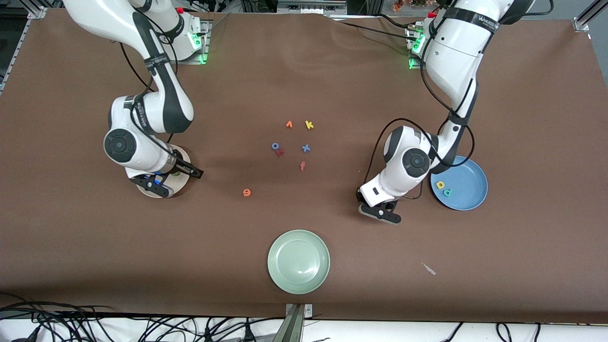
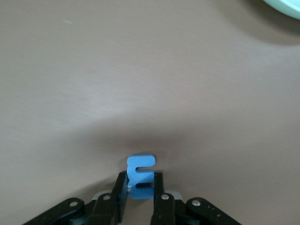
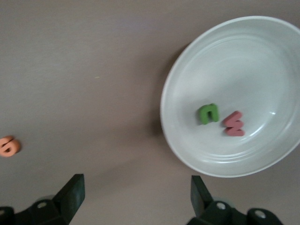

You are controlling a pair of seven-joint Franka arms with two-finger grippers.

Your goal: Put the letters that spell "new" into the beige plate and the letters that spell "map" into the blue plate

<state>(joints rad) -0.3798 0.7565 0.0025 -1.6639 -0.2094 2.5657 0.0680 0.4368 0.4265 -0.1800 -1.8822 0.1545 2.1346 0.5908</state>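
Note:
My left gripper should release the blue m near the middle of the blue plate [image 1: 454, 180], next to the yellow a. The blue m is now low beside that plate.
My left gripper [image 2: 140, 182] is shut on the blue m [image 2: 140, 165], low at the brown table. In the front view that gripper [image 1: 381, 213] is beside the blue plate [image 1: 470, 202], toward the pale green plate. A yellow a [image 1: 440, 185] and a teal p [image 1: 447, 192] lie in the blue plate. My right gripper [image 3: 136, 194] is open and holds nothing. It hangs over the rim of the beige plate [image 3: 178, 145], which holds the green n [image 3: 207, 113] and the salmon w [image 3: 233, 124]. The orange e [image 1: 246, 192] lies on the table between the plates.
Loose letters lie mid-table: an orange one [image 1: 289, 124], a yellow k [image 1: 309, 125], a blue o [image 1: 275, 146] touching a red letter [image 1: 280, 152], a blue x [image 1: 306, 148] and an orange f [image 1: 302, 166]. A pale green plate [image 1: 299, 261] sits nearest the camera, with a small scrap [image 1: 429, 269] beside it.

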